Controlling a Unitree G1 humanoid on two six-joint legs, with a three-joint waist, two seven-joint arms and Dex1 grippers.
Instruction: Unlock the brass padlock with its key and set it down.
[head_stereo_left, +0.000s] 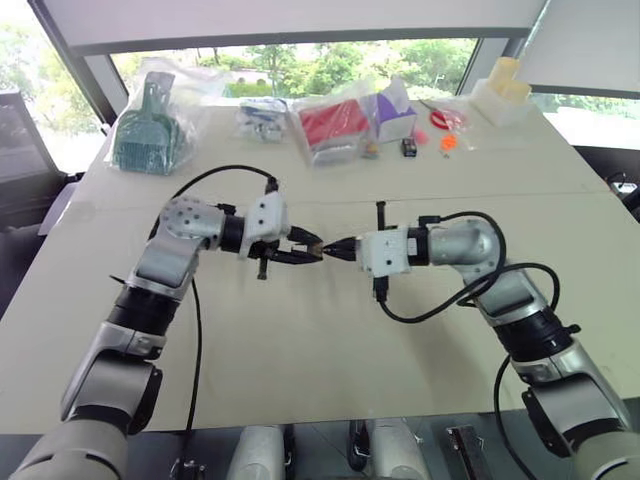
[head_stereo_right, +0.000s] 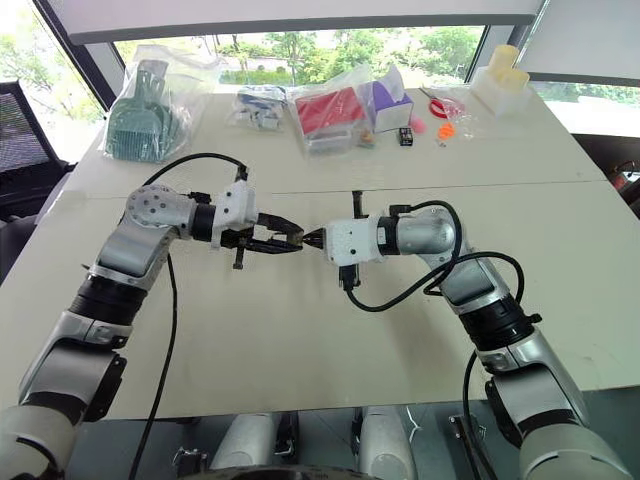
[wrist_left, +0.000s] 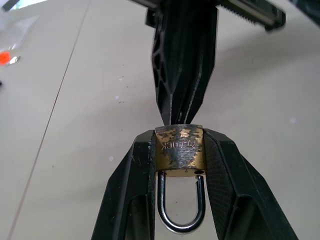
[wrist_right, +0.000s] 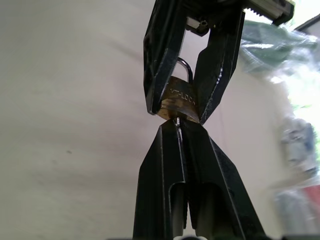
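Note:
The shackle's free leg is standing clear of its hole. Next, my right gripper leaves the key and takes the padlock's body (wrist_left: 180, 149) from my left gripper.
The brass padlock (wrist_left: 180, 147) is small, worn and yellow, with a silvery shackle (wrist_left: 181, 225) looping back toward my left wrist. My left gripper (head_stereo_left: 312, 245) is shut on it, one finger on each side of the body, above the middle of the cream table (head_stereo_left: 300, 340). My right gripper (head_stereo_left: 340, 248) faces it tip to tip, and its fingers are shut. In the right wrist view a thin silvery sliver, the key (wrist_right: 176, 120), shows between those tips, touching the underside of the padlock (wrist_right: 181, 100). The rest of the key is hidden.
Along the table's far edge lie a green item in a clear bag (head_stereo_left: 150, 130), a red pack (head_stereo_left: 335, 125), a purple box (head_stereo_left: 395, 110), a small black box (head_stereo_left: 409, 147), orange bits (head_stereo_left: 447, 142) and white containers (head_stereo_left: 500, 90). Black cables hang from both arms.

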